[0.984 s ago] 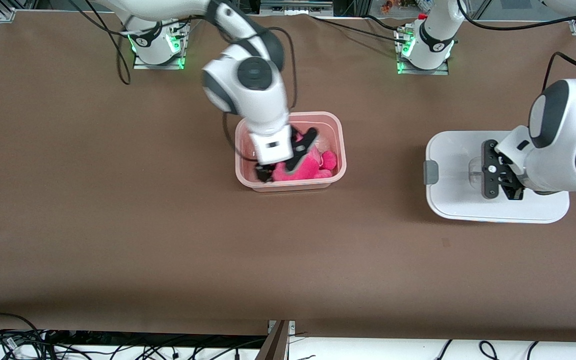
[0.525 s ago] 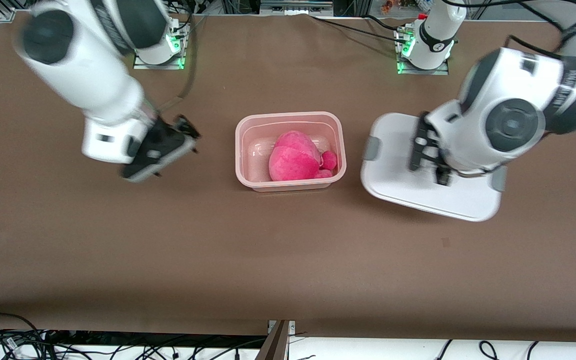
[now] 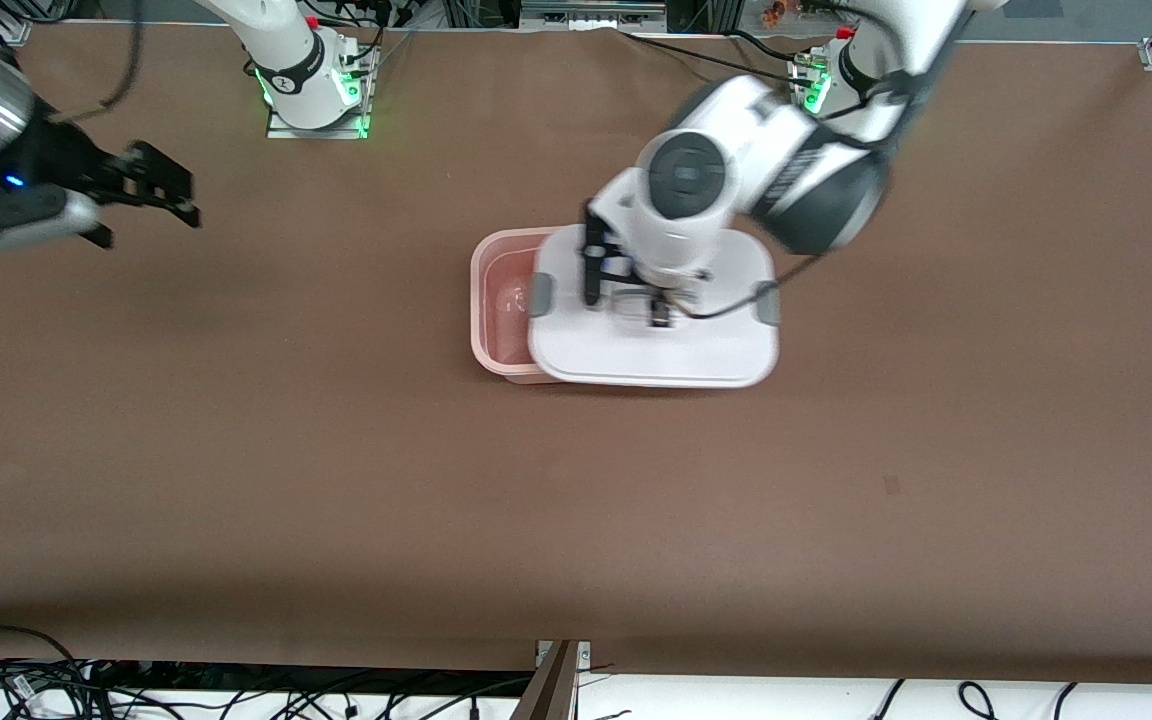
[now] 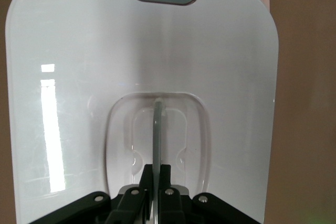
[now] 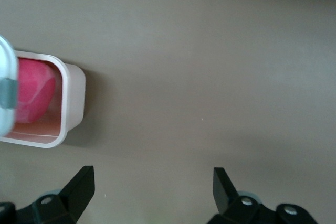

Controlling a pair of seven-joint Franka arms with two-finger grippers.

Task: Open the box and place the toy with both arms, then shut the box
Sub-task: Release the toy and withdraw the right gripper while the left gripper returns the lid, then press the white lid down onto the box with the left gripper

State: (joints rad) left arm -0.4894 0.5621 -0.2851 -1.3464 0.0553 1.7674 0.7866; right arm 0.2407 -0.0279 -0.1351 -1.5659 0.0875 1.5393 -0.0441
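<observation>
The white lid will leave my left gripper and rest squarely on the rim of the pale pink box (image 3: 580, 298), where it will cover the box's open end.
The pale pink box (image 3: 498, 300) stands mid-table. My left gripper (image 3: 626, 295) is shut on the clear handle of the white lid (image 3: 656, 345) and holds it over the box, shifted toward the left arm's end, so the box's other end shows uncovered. In the left wrist view the fingers (image 4: 157, 169) pinch the handle's rib on the lid (image 4: 68, 77). The hot-pink toy (image 5: 34, 95) lies in the box (image 5: 71, 103); the lid hides it in the front view. My right gripper (image 3: 146, 190) is open and empty over bare table at the right arm's end, and it also shows in the right wrist view (image 5: 153, 179).
Grey clips (image 3: 541, 293) sit at both short ends of the lid. The brown table (image 3: 336, 480) is bare around the box. Cables lie along the edge nearest the front camera.
My left gripper carried the lid from the left arm's end of the table to over the box. My right gripper let go of the toy in the box and swung away to the right arm's end.
</observation>
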